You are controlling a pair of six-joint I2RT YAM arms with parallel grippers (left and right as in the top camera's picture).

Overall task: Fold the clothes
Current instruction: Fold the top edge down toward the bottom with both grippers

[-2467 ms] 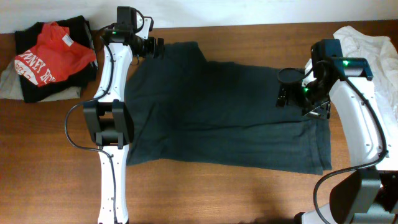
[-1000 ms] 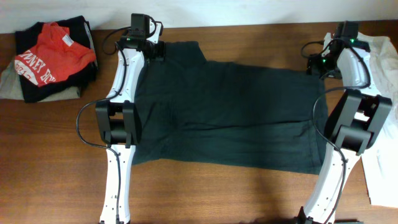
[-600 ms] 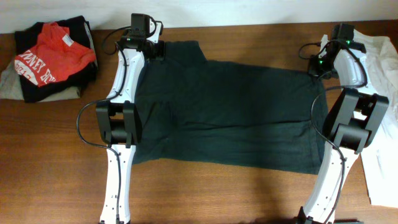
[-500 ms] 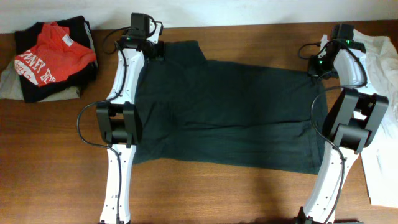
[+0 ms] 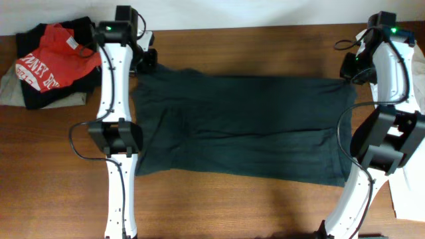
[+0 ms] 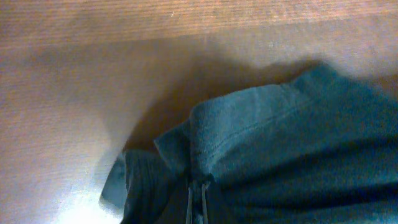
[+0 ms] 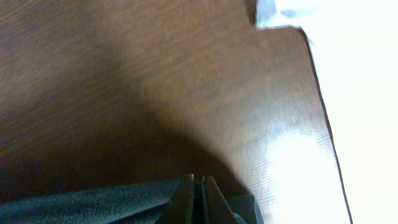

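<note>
I need to let go of the dark teal garment's far corner with my right gripper, partway down the garment's side edge (image 5: 348, 139) facing the white fabric.
A dark teal garment (image 5: 239, 126) lies spread across the wooden table (image 5: 252, 40) with its far edge lifted. My left gripper (image 5: 145, 63) is shut on its far left corner. My right gripper (image 5: 349, 72) is shut on its far right corner. In the left wrist view the cloth (image 6: 280, 143) bunches up around the closed left gripper (image 6: 199, 184). Over in the right wrist view a thin edge of the cloth (image 7: 81, 202) runs into the closed right gripper (image 7: 197, 180). The far edge between the two grippers is pulled nearly straight.
A pile of clothes with a red printed shirt (image 5: 56, 56) on top sits at the far left corner. White fabric (image 5: 418, 73) lies along the right edge, also showing in the right wrist view as white fabric (image 7: 367, 74).
The right gripper has shut on the garment's corner and moved right. The left gripper moved left and nearer with its corner. The far edge has been drawn out straight.
</note>
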